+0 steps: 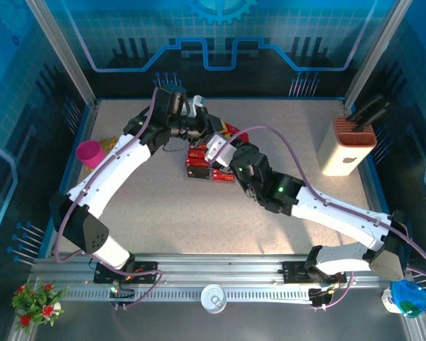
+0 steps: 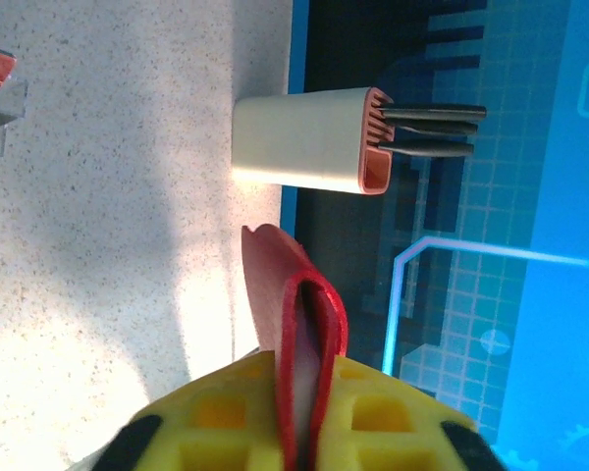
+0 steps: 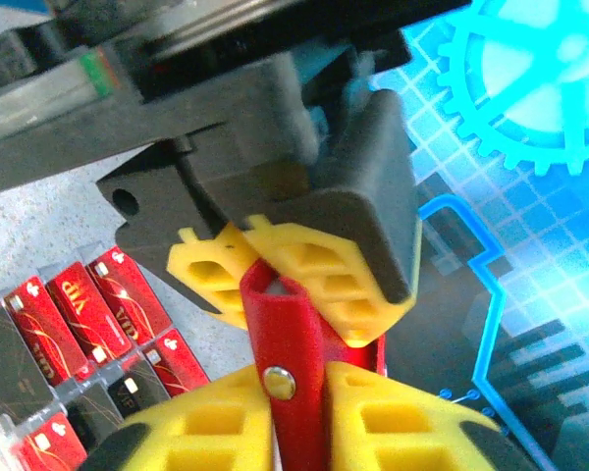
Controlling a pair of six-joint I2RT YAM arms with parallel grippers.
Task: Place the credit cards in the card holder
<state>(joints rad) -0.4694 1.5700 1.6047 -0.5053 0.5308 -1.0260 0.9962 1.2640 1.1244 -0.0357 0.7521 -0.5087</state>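
My right gripper, pinching beside my left fingers, should take the holder's far end point(image 2: 265, 255) before my left gripper regrasps the card holder.
The red card holder point(image 3: 293, 339) hangs above the table, gripped from two sides. My left gripper point(image 2: 304, 427) is shut on its folded edge, and the holder point(image 2: 309, 314) sticks out past the yellow fingers. From below, my right gripper point(image 3: 299, 417) presses both fingers against the holder's strap beside the metal snap. In the top view the two grippers meet at the table's back middle, left point(image 1: 199, 128) and right point(image 1: 217, 144), with the holder point(image 1: 229, 130) between them. The credit cards point(image 3: 74, 319), red and black, lie in a clear tray point(image 1: 202, 170) below the grippers.
A beige slotted block point(image 1: 348, 145) with black utensils stands at the right back; it is also in the left wrist view point(image 2: 304, 137). A pink cup point(image 1: 91, 153) stands at the left edge. Blue walls enclose the table.
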